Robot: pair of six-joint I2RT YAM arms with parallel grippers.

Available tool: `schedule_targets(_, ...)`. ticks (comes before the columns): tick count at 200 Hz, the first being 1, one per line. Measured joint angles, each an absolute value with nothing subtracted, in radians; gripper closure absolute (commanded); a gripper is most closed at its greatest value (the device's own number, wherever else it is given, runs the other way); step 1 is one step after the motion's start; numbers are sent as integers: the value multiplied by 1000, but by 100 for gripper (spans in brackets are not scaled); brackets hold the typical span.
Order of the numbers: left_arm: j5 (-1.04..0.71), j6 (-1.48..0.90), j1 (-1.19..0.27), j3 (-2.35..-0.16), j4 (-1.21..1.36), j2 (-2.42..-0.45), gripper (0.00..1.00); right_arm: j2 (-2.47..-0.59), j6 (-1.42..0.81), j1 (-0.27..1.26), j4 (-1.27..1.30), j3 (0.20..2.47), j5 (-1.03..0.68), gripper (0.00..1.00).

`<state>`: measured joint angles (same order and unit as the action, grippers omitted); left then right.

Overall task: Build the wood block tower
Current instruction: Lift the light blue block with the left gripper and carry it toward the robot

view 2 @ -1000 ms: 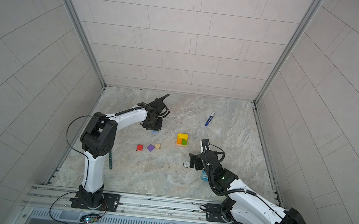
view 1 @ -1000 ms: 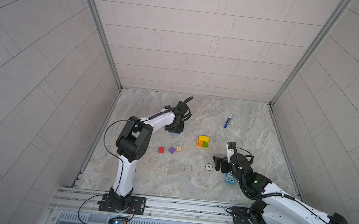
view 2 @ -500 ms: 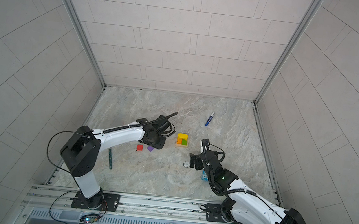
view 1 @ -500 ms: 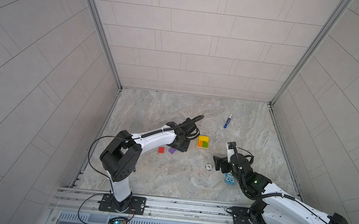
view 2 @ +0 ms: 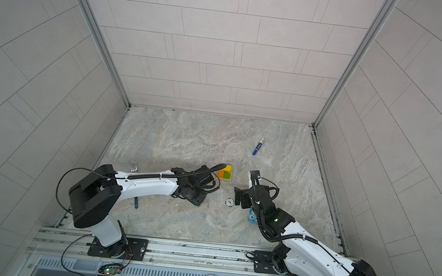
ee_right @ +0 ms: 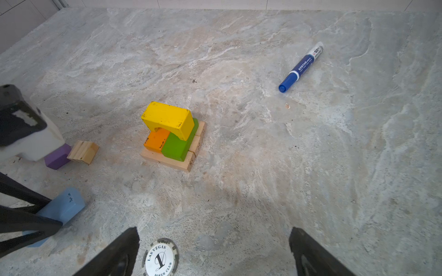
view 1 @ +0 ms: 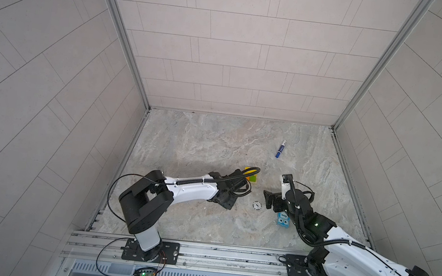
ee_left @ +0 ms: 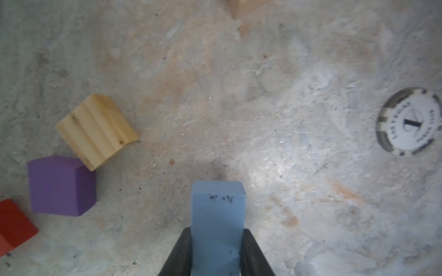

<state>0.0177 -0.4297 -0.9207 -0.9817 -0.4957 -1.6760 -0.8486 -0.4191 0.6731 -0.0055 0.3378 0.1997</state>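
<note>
My left gripper should put the light blue block down and grip its ends [ee_left: 218, 188], because right now it holds that block by its long sides, crosswise to the yellow arch.
The tower [ee_right: 175, 145] stands mid-table: a tan base, orange and green blocks side by side, and a yellow arch on top; cable partly hides it in both top views [view 1: 252, 178] [view 2: 226, 172]. My left gripper [ee_left: 217, 230] is shut on a light blue block [ee_left: 218, 215], low over the table in front and to the left of the tower. Beside it lie a striped natural cube [ee_left: 95, 130], a purple cube [ee_left: 61, 185] and a red cube [ee_left: 13, 224]. My right gripper [ee_right: 214, 231] [view 1: 268, 199] stands open and holds nothing, to the right of the tower.
A poker chip [view 1: 257, 205] [ee_right: 160, 259] lies between the two grippers. A blue cartoon-eyed toy [view 1: 283, 219] sits under the right arm. A blue marker pen [view 1: 280, 149] lies at the back right. A fork [view 2: 134, 167] lies by the left arm. Tiled walls enclose three sides.
My left arm has swung from the back of the table toward the front middle, passing the loose cubes. The right arm has not moved.
</note>
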Motion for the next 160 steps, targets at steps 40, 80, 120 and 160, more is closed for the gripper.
schedule_targets(40,18,-429,-938,-968,-445,-1695,62,-849,-421,668,-6,338,203,0)
schedule_targets(80,24,-428,-939,-952,-437,-1695,52,-859,-423,664,-6,338,203,1)
schedule_targets(120,36,-429,-940,-938,-440,-1694,47,-871,-423,660,-6,338,202,0)
schedule_targets(160,36,-437,-941,-902,-444,-1662,45,-880,-423,657,-6,338,202,1)
